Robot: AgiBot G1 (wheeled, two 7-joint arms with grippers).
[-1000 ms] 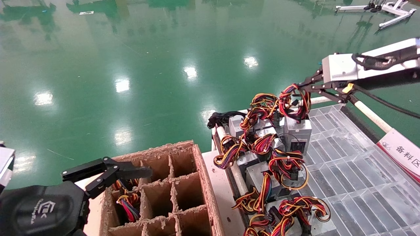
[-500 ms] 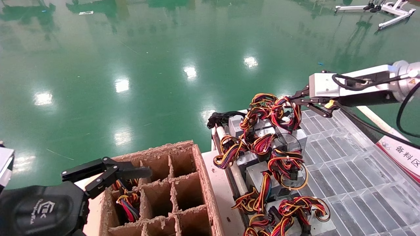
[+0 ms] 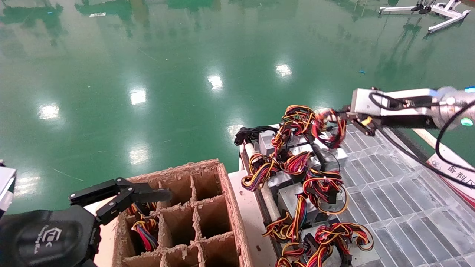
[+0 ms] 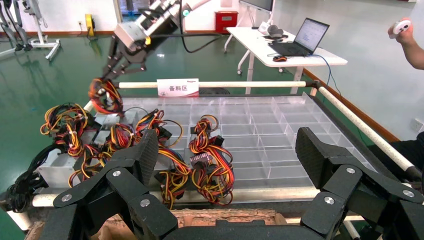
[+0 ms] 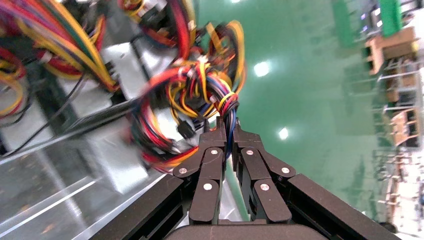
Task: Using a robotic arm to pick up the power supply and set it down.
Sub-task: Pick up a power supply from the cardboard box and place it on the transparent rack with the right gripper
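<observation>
Next, my right gripper puts the power supply down and lets go between the far silver boxes and the clear tray's empty cells [image 3: 333,154].
My right gripper [image 3: 339,115] on the white robotic arm [image 3: 393,104] is shut on the looped red, yellow and black wires [image 3: 328,126] of one power supply [image 3: 333,156]. That silver box lies tilted at the far left corner of the clear tray [image 3: 389,193], among others like it. The right wrist view has the fingertips [image 5: 227,122] pinching the wire bundle [image 5: 200,85]. My left gripper [image 3: 144,189] hangs open over the cardboard box [image 3: 226,207], nothing between its pads [image 4: 310,150]. From the left wrist view the right gripper [image 4: 105,80] shows far off at the tray's corner.
Several more power supplies [image 3: 315,200] with wire loops crowd the tray's left side. The divided cardboard box holds one wired unit [image 3: 143,226] in a near-left cell. A white rail [image 3: 419,129] and a red-white sign [image 3: 452,170] border the tray. Green floor lies beyond.
The right arm has come down and a little left with the power supply, which went from hanging upright above the pile to lying tilted on it. The left arm has not moved.
</observation>
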